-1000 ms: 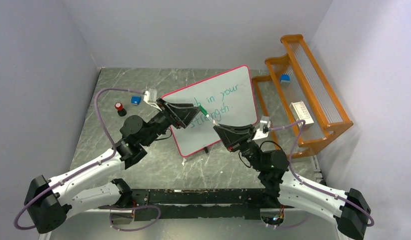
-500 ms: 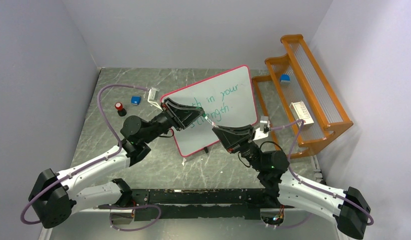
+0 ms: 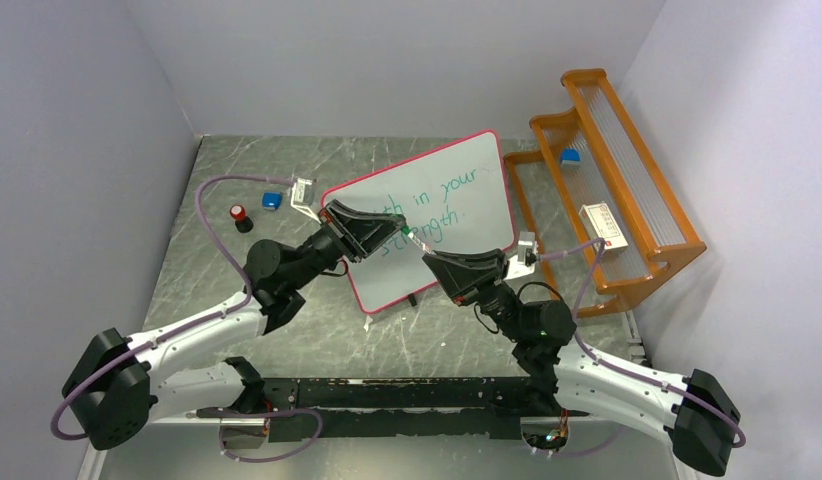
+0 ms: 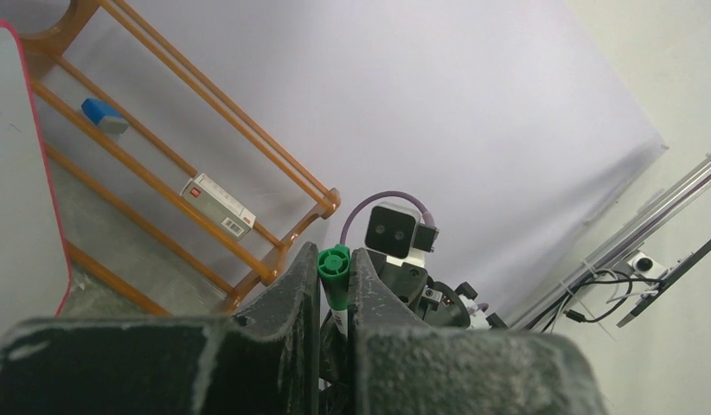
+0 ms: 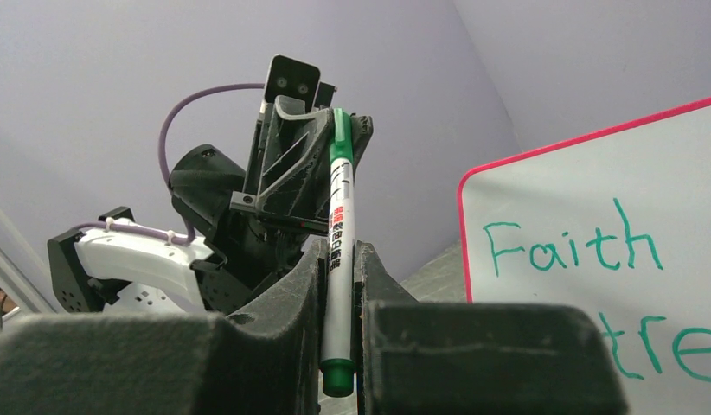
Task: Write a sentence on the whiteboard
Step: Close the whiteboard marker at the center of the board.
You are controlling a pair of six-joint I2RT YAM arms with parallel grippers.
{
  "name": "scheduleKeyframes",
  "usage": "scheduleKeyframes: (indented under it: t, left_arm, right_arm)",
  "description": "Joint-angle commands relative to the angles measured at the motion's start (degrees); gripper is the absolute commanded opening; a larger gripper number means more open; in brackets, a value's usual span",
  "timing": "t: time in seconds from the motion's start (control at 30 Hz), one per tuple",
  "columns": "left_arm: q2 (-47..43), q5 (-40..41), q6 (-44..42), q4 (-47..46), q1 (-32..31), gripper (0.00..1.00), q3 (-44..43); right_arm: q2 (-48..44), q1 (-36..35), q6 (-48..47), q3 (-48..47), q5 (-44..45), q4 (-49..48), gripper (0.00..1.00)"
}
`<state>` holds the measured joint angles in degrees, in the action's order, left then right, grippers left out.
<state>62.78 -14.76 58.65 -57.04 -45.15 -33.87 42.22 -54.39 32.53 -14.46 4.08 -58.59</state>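
Note:
My right gripper will put the white marker, now in front of the board, down on the bare table (image 3: pixel 425 338) below the black foot of the whiteboard.
The whiteboard (image 3: pixel 465 222) stands tilted at the table's middle, with the green sentence (image 3: pixel 434 203) "Faith in your strength" on it in two lines. In front of the board a white marker (image 3: pixel 411 239) with green ends spans between both grippers. My right gripper (image 3: pixel 428 256) is shut on its barrel (image 5: pixel 339 233). My left gripper (image 3: pixel 395 231) is shut on its green cap end (image 4: pixel 335 264). In the right wrist view the sentence's start (image 5: pixel 577 246) shows on the whiteboard (image 5: pixel 594 173) to the right. The board's pink edge (image 4: pixel 42 156) shows in the left wrist view.
An orange wooden rack (image 3: pixel 639 232) stands right of the board, holding a blue eraser (image 3: pixel 570 156) and a white box (image 3: pixel 602 224). On the table's left lie a red-topped black item (image 3: pixel 239 215) and a small blue object (image 3: pixel 272 200).
My left gripper has moved right to the marker's cap and closed on it. The right gripper has kept its grip on the barrel, shifting slightly.

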Motion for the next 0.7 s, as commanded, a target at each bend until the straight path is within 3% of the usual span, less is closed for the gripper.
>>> scheduleKeyframes:
  t: [0.0,0.3,0.57,0.67]
  left_arm:
    - [-1.26,-1.31,-3.15,3.16,-4.0,0.05,1.94]
    - [-3.59,1.99,-4.75,9.44,-9.57,0.05,4.93]
    - [-0.86,2.6,-3.83,0.82,-13.5,0.05,10.88]
    - [-1.19,4.23,-4.61,2.06,-13.48,0.05,11.19]
  right_arm:
    - [0.79,0.07,-1.93,-1.81,1.16,-0.88,0.0]
    - [3.0,0.46,-3.2,-3.41,1.29,0.38,0.0]
    - [4.26,1.07,2.9,-4.03,-0.04,0.11,0.0]
    - [4.25,1.14,3.7,-4.39,-0.03,1.86,0.0]
